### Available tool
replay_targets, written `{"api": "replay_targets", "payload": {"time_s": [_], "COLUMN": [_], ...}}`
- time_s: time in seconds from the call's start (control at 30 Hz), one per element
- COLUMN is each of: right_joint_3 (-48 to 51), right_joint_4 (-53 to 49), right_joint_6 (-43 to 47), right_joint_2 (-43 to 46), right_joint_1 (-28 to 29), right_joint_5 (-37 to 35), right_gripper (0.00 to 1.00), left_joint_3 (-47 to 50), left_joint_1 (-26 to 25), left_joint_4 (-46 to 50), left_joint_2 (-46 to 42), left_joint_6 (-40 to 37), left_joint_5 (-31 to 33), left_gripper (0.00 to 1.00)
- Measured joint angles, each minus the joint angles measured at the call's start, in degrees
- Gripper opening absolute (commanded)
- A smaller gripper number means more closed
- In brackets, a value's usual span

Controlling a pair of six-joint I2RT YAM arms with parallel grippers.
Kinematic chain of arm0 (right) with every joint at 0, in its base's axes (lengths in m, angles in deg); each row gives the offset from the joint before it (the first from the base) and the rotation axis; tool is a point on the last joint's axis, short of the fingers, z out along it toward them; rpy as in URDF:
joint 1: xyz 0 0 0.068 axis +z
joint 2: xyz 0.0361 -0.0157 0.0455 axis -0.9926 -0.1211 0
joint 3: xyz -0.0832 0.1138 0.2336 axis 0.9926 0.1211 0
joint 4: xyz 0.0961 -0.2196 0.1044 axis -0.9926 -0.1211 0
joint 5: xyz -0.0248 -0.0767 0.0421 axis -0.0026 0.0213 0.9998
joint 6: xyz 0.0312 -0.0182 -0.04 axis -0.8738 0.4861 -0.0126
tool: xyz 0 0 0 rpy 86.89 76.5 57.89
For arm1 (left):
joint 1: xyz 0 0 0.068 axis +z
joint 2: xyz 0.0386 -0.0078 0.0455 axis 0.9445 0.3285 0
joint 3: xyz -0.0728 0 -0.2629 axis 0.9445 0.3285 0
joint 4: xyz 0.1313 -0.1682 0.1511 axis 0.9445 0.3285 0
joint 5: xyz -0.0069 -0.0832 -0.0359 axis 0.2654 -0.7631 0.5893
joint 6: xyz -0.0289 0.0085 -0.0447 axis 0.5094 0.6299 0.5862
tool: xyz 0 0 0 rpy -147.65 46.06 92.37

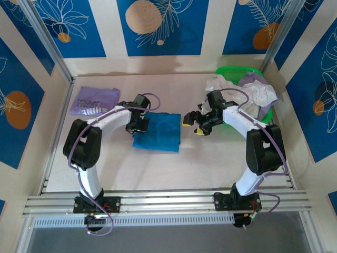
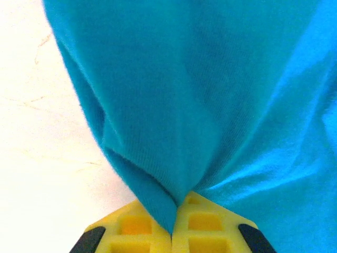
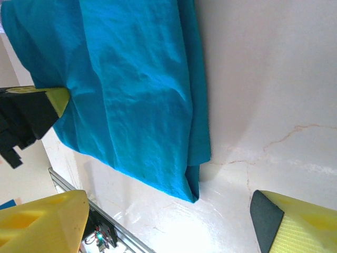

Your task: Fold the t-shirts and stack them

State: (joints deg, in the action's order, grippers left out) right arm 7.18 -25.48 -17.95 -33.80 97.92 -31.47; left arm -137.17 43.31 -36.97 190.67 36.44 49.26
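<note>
My left gripper pinches just a narrow fold at the teal t-shirt's edge; it should open, then grip farther in on the cloth [image 1: 153, 128] before lifting the t-shirt.
A folded teal-blue t-shirt [image 1: 158, 132] lies flat mid-table. My left gripper [image 1: 138, 125] is at its left edge, shut on a pinch of the teal cloth [image 2: 200, 105], which runs down between the yellow fingers [image 2: 210, 226]. My right gripper [image 1: 192, 125] hovers just off the shirt's right edge, open with nothing between its fingers. In the right wrist view the teal t-shirt [image 3: 126, 89] lies ahead of the spread fingertips [image 3: 42, 221], apart from them. A lavender t-shirt [image 1: 95, 100] with white lettering lies folded at the back left.
A green basket [image 1: 237, 70] at the back right holds a heap of white and lilac t-shirts [image 1: 253, 92], close behind the right arm. Bare table lies in front of the teal shirt, up to the metal rail [image 1: 168, 200].
</note>
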Motion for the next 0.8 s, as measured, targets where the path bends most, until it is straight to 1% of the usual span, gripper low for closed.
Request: {"api": "replay_targets", "payload": {"time_s": [0.07,0.1,0.17,0.2,0.4,0.47,0.6,0.7,0.8], "right_joint_3": [0.0,0.0,0.0,0.0,0.7,0.9,1.0,1.0,1.3], "right_joint_4": [-0.6,-0.7,-1.0,-1.1,-1.9,-1.9,-2.0,-2.0,-1.9], "right_joint_6": [0.0,0.0,0.3,0.4,0.9,0.9,0.9,0.9,0.9], "right_joint_2": [0.0,0.0,0.0,0.1,0.9,1.0,1.0,1.0,1.0], "right_joint_1": [0.0,0.0,0.0,0.0,-0.5,-0.5,-0.6,-0.7,-0.7], "right_joint_5": [0.0,0.0,0.0,0.0,-0.2,-0.2,-0.2,-0.2,-0.2], "right_gripper": [0.82,0.82,0.82,0.82,0.82,0.82,0.82,0.82,0.82], "left_joint_3": [0.0,0.0,0.0,0.0,-0.2,-0.9,-2.9,-2.9,-2.9], "left_joint_1": [0.4,0.5,0.5,0.5,0.5,0.7,0.9,1.1,1.3], "left_joint_4": [0.0,0.2,0.4,0.5,0.6,0.9,1.5,1.4,0.9], "left_joint_2": [-0.1,-0.1,-0.1,-0.1,-0.1,0.1,1.3,1.7,2.8], "left_joint_6": [0.0,-0.2,-0.4,-0.6,-1.0,-0.9,-0.3,0.5,0.9], "left_joint_5": [-0.7,-0.8,-1.1,-1.3,-3.1,-3.7,-3.0,-2.6,-3.2], "left_gripper": [0.3,0.37,0.46,0.49,0.6,0.66,0.73,0.76,0.77]}}
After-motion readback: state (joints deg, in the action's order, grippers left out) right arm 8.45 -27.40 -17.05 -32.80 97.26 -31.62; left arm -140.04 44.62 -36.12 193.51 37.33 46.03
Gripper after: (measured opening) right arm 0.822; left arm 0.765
